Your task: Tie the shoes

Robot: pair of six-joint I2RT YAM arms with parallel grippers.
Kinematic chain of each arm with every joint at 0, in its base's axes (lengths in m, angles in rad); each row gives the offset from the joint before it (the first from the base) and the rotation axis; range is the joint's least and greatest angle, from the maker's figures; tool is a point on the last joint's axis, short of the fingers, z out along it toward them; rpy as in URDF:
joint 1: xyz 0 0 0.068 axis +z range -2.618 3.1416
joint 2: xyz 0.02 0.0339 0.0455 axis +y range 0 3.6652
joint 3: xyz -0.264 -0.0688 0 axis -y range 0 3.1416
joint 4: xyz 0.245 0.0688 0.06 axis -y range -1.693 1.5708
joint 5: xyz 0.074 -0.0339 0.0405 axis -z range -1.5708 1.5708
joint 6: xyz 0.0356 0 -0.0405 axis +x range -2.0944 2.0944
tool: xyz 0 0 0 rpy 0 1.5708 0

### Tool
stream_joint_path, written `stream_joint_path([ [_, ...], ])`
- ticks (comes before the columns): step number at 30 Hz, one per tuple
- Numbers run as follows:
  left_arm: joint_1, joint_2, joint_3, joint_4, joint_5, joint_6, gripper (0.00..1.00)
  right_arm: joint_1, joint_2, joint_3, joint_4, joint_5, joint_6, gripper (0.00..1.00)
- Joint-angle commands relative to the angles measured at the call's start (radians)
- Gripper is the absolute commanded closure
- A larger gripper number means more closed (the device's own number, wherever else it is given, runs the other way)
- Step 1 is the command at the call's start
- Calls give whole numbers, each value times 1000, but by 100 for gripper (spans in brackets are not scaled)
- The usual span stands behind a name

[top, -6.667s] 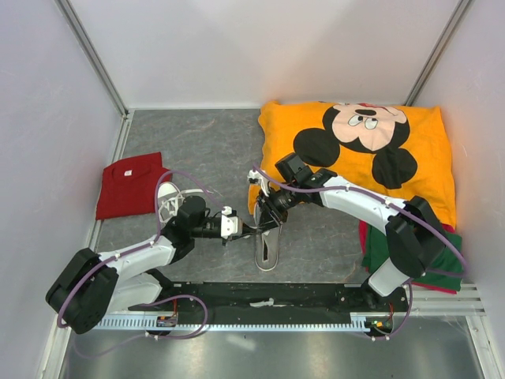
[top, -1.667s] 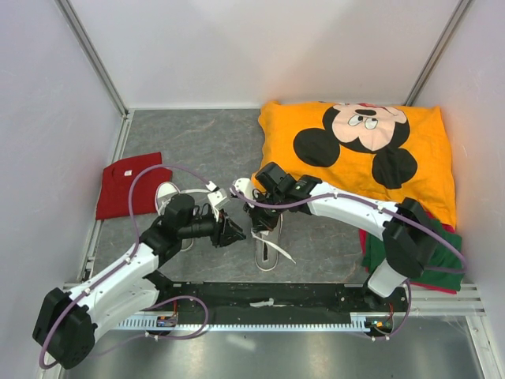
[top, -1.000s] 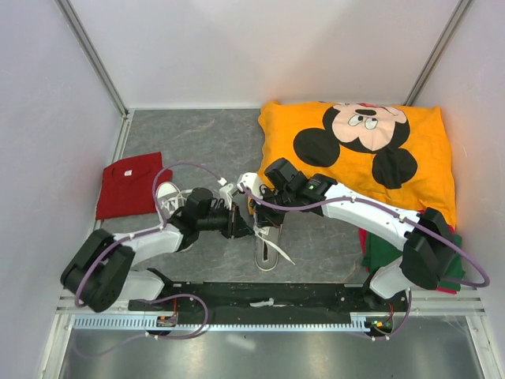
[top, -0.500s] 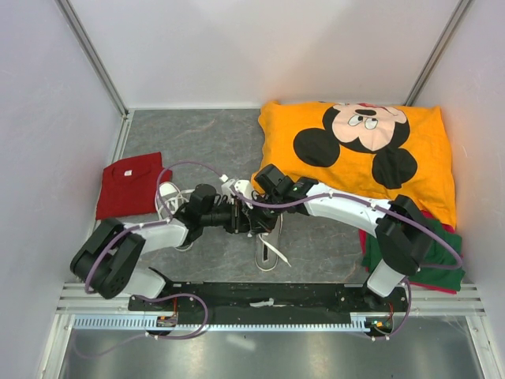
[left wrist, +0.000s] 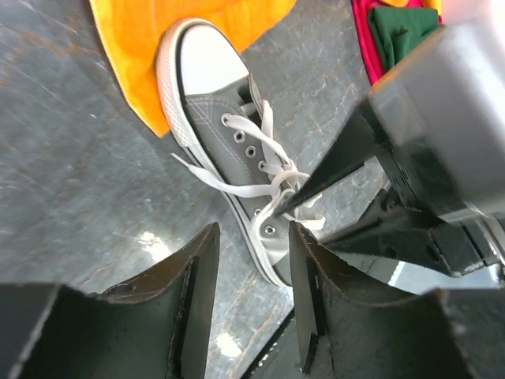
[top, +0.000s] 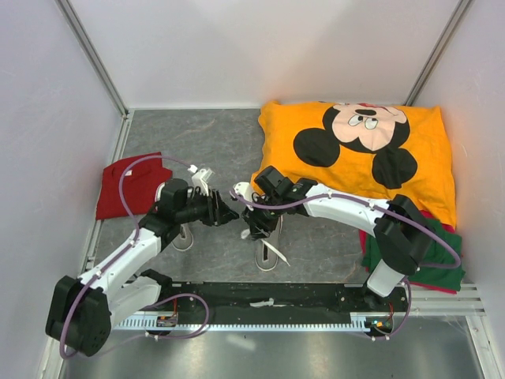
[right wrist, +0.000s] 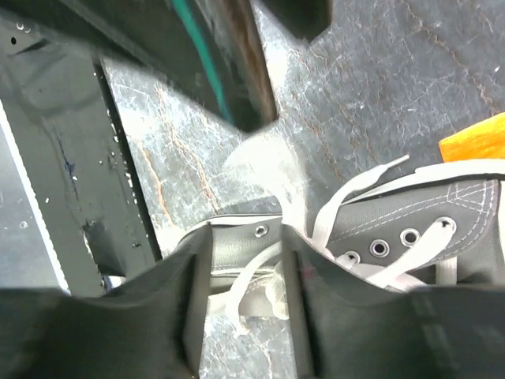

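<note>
My right gripper has the slack piece of lace hanging loose between its fingers, so it should pinch lace [right wrist: 266,257] close to the lacing, and my left gripper should join it.
One grey shoe [top: 268,246] lies in the middle of the floor, its white toe cap [left wrist: 207,69] against the pillow's edge and its white laces [left wrist: 264,170] loose over the eyelets. My right gripper [top: 254,227] hangs over its lacing, open, and a slack lace strand [right wrist: 256,272] dangles between the jaws, unpinched. A right fingertip [left wrist: 296,201] points into the laces. My left gripper [top: 227,213] is open and empty, just left of this shoe [left wrist: 229,134]. The other shoe [top: 182,237] lies under my left arm, mostly hidden.
An orange Mickey Mouse pillow [top: 363,150] fills the back right. A folded red cloth [top: 130,185] lies at the left wall, green and red cloths [top: 426,254] at the right. The black base rail [top: 268,296] runs along the front. White walls close in three sides.
Both grippers have opened and the lace has dropped free. My left gripper has pulled back to the left, away from the shoe. The right gripper stays over the lacing.
</note>
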Motion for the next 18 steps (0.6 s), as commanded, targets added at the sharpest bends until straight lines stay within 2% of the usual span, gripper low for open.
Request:
stream_joint_path([
  [1, 39, -51, 39, -25, 17, 121, 52, 6, -67, 68, -62, -4, -58, 41],
  [3, 53, -60, 36, -11, 29, 147, 52, 6, -93, 71, -81, -4, -87, 34],
  [6, 59, -64, 33, 12, 68, 199, 53, 5, -139, 79, -119, 10, -107, 33],
  [8, 59, -71, 32, 12, 113, 245, 55, -3, -185, 58, -135, 31, -116, 37],
  [12, 58, -82, 38, 37, 251, 433, 59, -1, -264, -56, -130, 59, -134, 53],
  [15, 58, -87, 41, 23, 277, 572, 62, -3, -288, -149, -81, 56, -110, 55],
  [18, 58, -91, 35, -5, 297, 647, 63, -1, -294, -211, -3, 57, -84, 56],
])
